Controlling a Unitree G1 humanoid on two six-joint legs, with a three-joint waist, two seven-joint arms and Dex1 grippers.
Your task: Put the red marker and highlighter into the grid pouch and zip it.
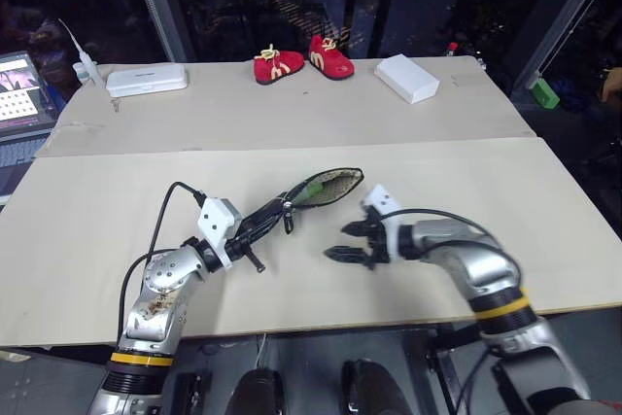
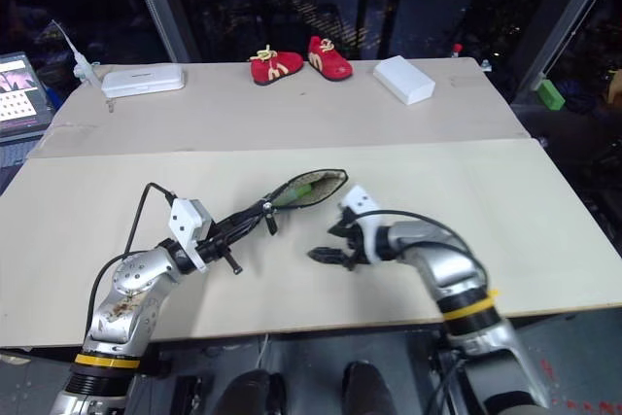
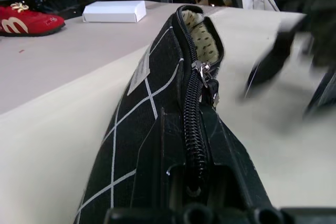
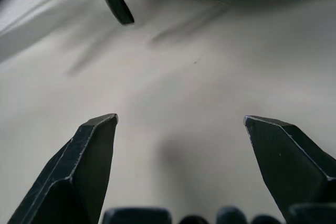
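Next, my right gripper takes the zipper pull (image 1: 289, 222) and pulls it to the grid pouch's far end, because the zipper pull hangs partway along and that end gapes open.
My left gripper (image 1: 267, 221) is shut on one end of the grid pouch (image 1: 326, 189) and holds it level above the table. The pouch is black with thin white grid lines (image 3: 152, 98). Its zipper is partly undone, with the pull (image 3: 202, 70) partway along, and the far end gapes to show a pale dotted lining. A light-green strip inside that mouth looks like the highlighter (image 1: 312, 194). The red marker is hidden or out of view. My right gripper (image 1: 337, 241) hangs open and empty just right of the pouch, low over the bare tabletop (image 4: 178, 77).
Along the back of the table lie a pair of small red shoes (image 1: 301, 63), a white box (image 1: 406, 78) and a white case (image 1: 146, 79). A laptop (image 1: 19, 94) sits at the far left. A small green block (image 1: 543, 94) is past the right edge.
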